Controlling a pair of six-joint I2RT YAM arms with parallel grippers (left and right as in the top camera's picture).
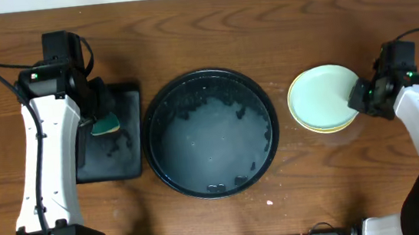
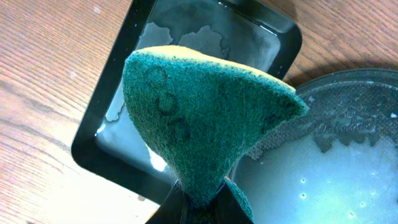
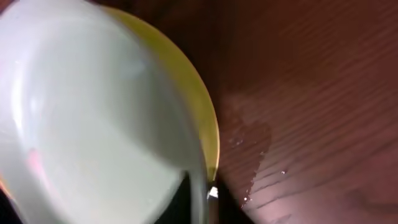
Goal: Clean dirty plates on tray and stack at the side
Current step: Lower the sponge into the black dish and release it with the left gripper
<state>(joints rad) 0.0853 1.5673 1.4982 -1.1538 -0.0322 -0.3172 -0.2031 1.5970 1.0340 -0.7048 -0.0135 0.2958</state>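
My left gripper should release the green sponge near the middle of the rectangular black tray (image 1: 116,136) (image 2: 200,111), a little toward the round tray.
The plates stand in a stack (image 1: 321,95) on the table right of the round black tray (image 1: 204,145). A mint-green plate (image 3: 93,124) is on top, with the yellow plate's rim (image 3: 200,109) showing under it; a third plate cannot be made out. My right gripper (image 1: 361,93) is at the stack's right edge, its fingers (image 3: 208,196) shut on the top plate's rim. My left gripper (image 1: 101,116) is shut on a green sponge (image 2: 199,118) and holds it above the rectangular tray. The round tray holds only soapy water and shows in the left wrist view (image 2: 348,155).
A smaller rectangular black tray (image 1: 110,166) with some water lies left of the round tray, and also shows in the left wrist view (image 2: 99,134). Water drops wet the wood (image 3: 249,143) right of the stack. Bare wooden table lies at the front and back.
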